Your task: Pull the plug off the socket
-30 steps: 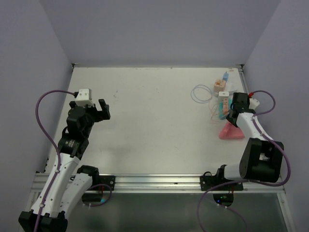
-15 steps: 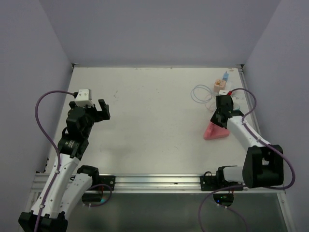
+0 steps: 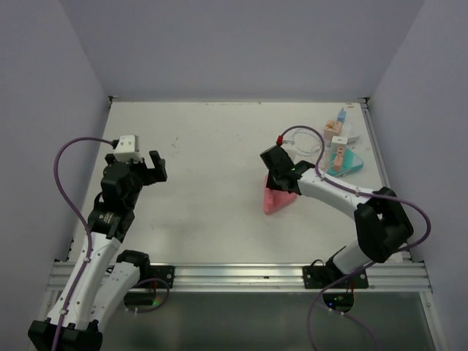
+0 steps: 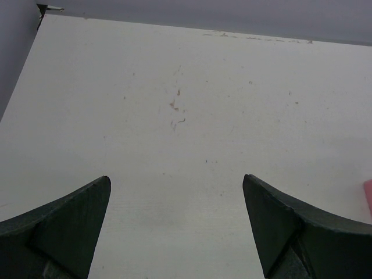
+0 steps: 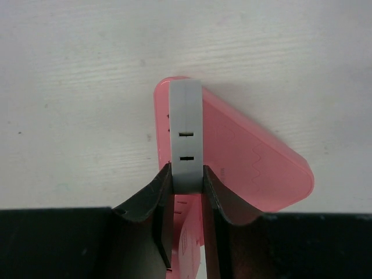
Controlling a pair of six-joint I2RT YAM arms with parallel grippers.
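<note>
The robot's right gripper holds only the grey slotted plug in the socket, so it should open and take the socket's pink body (image 5: pixel 256 160) while the left gripper grips the pink plug.
My right gripper (image 3: pixel 281 174) is shut on a grey plug in a pink triangular body (image 3: pixel 276 199) near the table's middle. In the right wrist view the fingers (image 5: pixel 165 192) pinch this grey slotted plug (image 5: pixel 185 125). The pink body (image 5: pixel 250 163) is carried just above the table. A teal triangular socket block (image 3: pixel 345 164) lies at the back right with a white and orange plug (image 3: pixel 339 148) standing in it. My left gripper (image 3: pixel 155 167) is open and empty over the left side, and also shows in the left wrist view (image 4: pixel 176 192).
A second orange and white adapter (image 3: pixel 333 129) with a blue piece (image 3: pixel 341 115) stands at the back right corner. A thin white cable loop (image 3: pixel 306 140) lies beside it. A pink edge (image 4: pixel 368 196) shows at the right border of the left wrist view.
My right arm has swung left from the right edge toward the table's middle, taking the pink body with it. The teal block now shows. The left arm has not moved.
</note>
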